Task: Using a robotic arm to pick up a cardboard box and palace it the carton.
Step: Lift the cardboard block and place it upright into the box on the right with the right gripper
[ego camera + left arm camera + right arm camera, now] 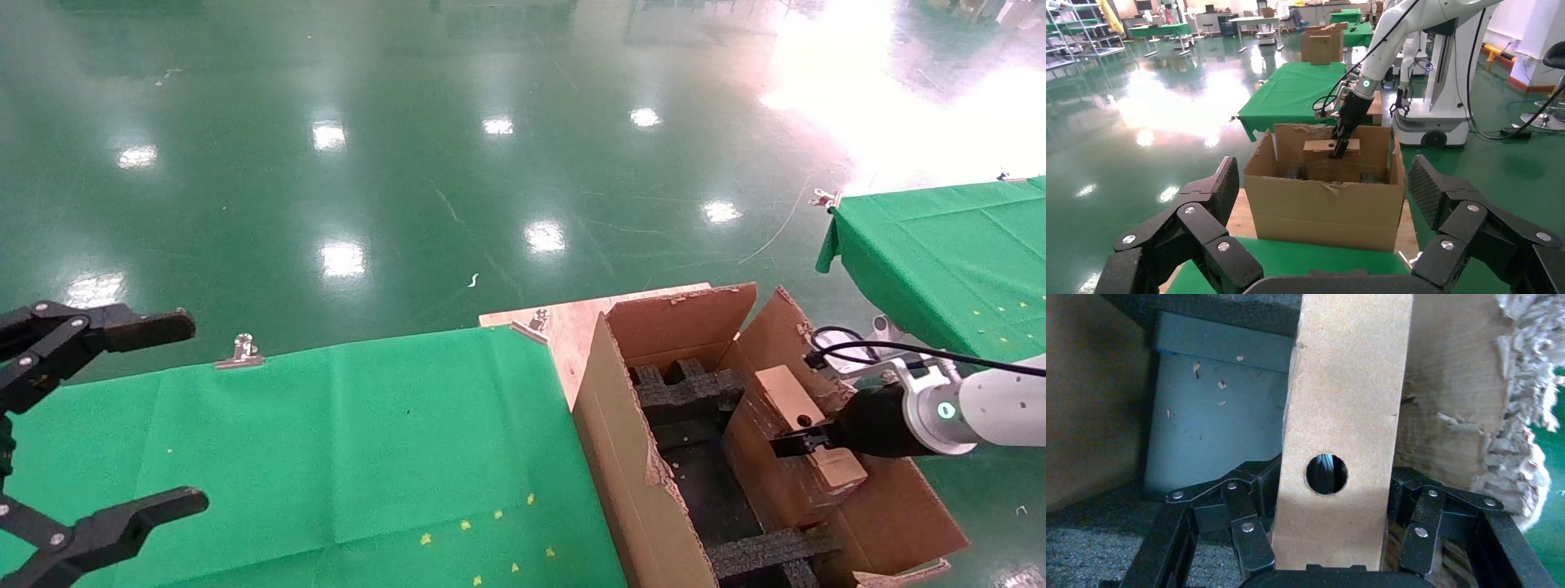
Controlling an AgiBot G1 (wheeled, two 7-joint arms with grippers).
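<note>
The robot's right gripper needs to set the cardboard box down in the carton [757, 465] between the black foam inserts, next to the blue-grey panel.
The robotic arm [993, 408] reaches in from the right, and its right gripper [805, 443] is shut on the small cardboard box [784, 392]. The box is inside the large carton [621, 457], by its right wall, above black foam inserts [678, 392]. In the right wrist view the fingers [1251, 536] clamp both sides of the box [1346, 404], and its round hole [1326, 474] faces the camera. The left wrist view shows the carton [1324, 208], the box [1318, 146] and the arm [1389, 43] from afar. My left gripper [192, 412] is open and empty at the far left.
The carton stands on a wooden board [572, 322] at the end of a green-clothed table [327, 457] held by metal clips [243, 351]. A second green table [940, 261] lies at the right. A blue-grey panel [1211, 416] sits inside the carton. Shiny green floor lies beyond.
</note>
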